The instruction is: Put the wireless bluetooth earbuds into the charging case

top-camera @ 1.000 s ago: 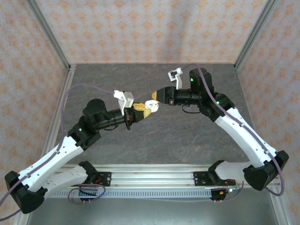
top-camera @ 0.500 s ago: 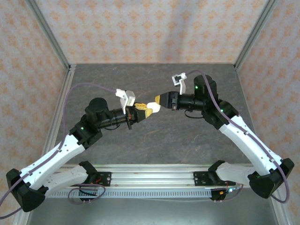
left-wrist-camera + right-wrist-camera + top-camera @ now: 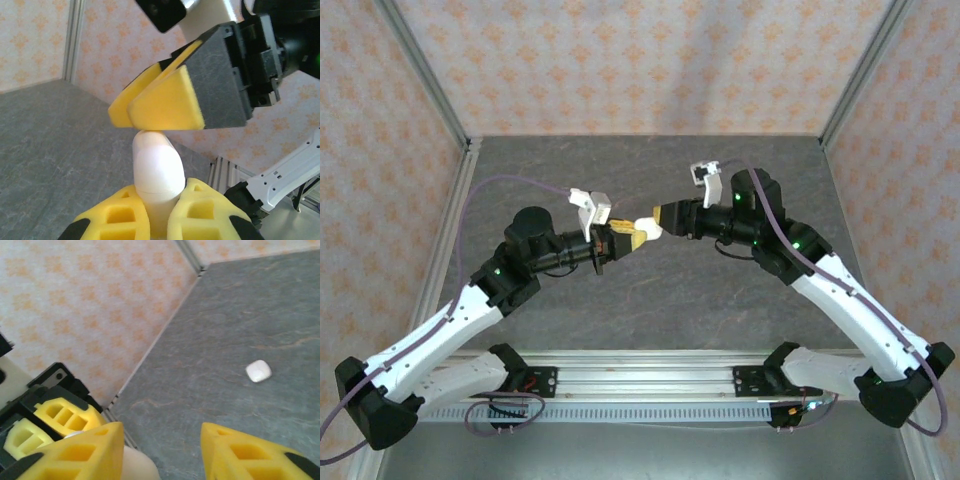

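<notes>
Next, I set the white charging case down on the grey table with my left gripper, just rail-side of the other white case (image 3: pixel 625 257).
A white charging case (image 3: pixel 155 167) stands closed and upright between the yellow fingers of my left gripper (image 3: pixel 161 194), which is shut on its lower half. In the top view the left gripper (image 3: pixel 618 241) holds the case (image 3: pixel 645 229) above the middle of the table. My right gripper (image 3: pixel 659 218) meets it from the right. Its yellow fingers (image 3: pixel 165 102) rest against the top of the case. In the right wrist view the right gripper (image 3: pixel 161 435) is open, with the case (image 3: pixel 137 466) beside its left finger. The earbuds are out of view.
A small white rounded-square object (image 3: pixel 258 371) lies on the grey table (image 3: pixel 650 300) below the right gripper. Patterned walls with metal corner posts (image 3: pixel 425 75) enclose the table. An aluminium rail (image 3: pixel 650 365) runs along the near edge.
The right gripper has pushed the lid of the case shut. The right arm has shifted slightly and its wrist has turned. The left gripper has kept its hold.
</notes>
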